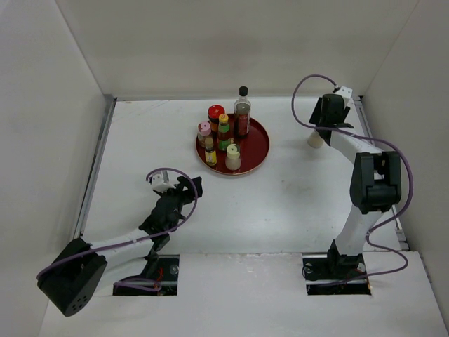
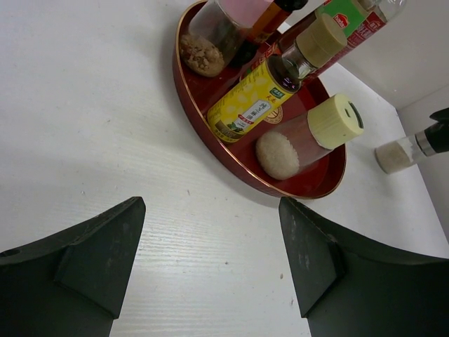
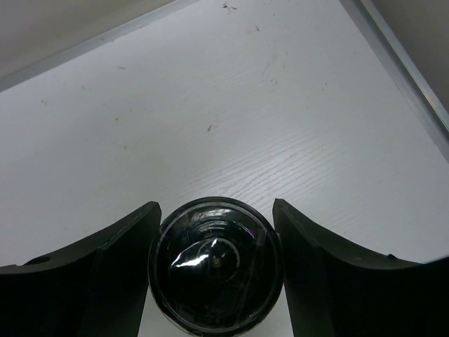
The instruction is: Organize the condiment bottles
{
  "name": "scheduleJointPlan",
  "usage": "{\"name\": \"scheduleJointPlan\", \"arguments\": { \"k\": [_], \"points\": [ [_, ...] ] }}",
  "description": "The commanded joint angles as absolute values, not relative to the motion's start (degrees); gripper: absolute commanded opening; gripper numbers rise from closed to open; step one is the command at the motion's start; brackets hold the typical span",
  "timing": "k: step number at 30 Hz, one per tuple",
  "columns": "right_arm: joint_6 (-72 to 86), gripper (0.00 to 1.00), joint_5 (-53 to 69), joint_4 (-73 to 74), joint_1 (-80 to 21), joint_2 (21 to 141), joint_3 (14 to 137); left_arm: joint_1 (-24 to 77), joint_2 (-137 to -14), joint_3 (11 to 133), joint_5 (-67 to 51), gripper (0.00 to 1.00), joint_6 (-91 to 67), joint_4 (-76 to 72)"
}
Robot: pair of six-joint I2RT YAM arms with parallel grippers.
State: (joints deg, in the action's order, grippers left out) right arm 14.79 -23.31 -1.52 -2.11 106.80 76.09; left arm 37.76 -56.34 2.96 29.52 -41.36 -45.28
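Note:
My right gripper is to set the grey-capped jar down on the red plate (image 1: 250, 152) between the cream-capped bottle and the tall black-capped bottle.
Six condiment bottles stand on a round red plate (image 1: 258, 144): the tall black-capped one (image 1: 242, 112), red-capped (image 1: 216, 112), pink-capped (image 1: 204, 130), orange-capped (image 1: 224, 130), a small yellow one (image 1: 210, 156) and cream-capped (image 1: 233, 157). A seventh jar (image 1: 316, 139), black-capped with pale contents, stands on the table right of the plate. My right gripper (image 1: 323, 128) is over it and shut on its cap (image 3: 215, 267), which looks dark from above. My left gripper (image 1: 191, 187) is open and empty, low over bare table (image 2: 210, 203), short of the plate (image 2: 210, 133).
White walls enclose the table on the left, back and right. A metal rail (image 1: 98, 161) runs along the left edge and another (image 3: 414, 77) along the right, close to the right gripper. The arm bases sit at the near edge.

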Motion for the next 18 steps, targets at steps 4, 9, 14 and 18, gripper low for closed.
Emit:
{"name": "scheduleJointPlan", "arguments": {
  "k": [4,9,14,18],
  "points": [
    [16.3,0.59,-22.4,-3.0,-2.3,103.8,75.4,37.5,-55.8,4.0,29.0,0.76,-41.8,-49.0],
    [17.1,0.5,-22.8,-4.6,-3.5,97.2,70.9,37.7,-55.5,4.0,29.0,0.76,-41.8,-48.8],
    [18.9,0.49,-22.2,-5.1,-7.6,90.8,67.8,37.5,-55.3,4.0,28.7,0.76,-41.8,-48.6],
    [19.7,0.49,-22.4,-5.5,-13.4,88.0,66.9,37.7,-56.2,4.2,28.5,0.76,-41.8,-49.0]
  ]
}}
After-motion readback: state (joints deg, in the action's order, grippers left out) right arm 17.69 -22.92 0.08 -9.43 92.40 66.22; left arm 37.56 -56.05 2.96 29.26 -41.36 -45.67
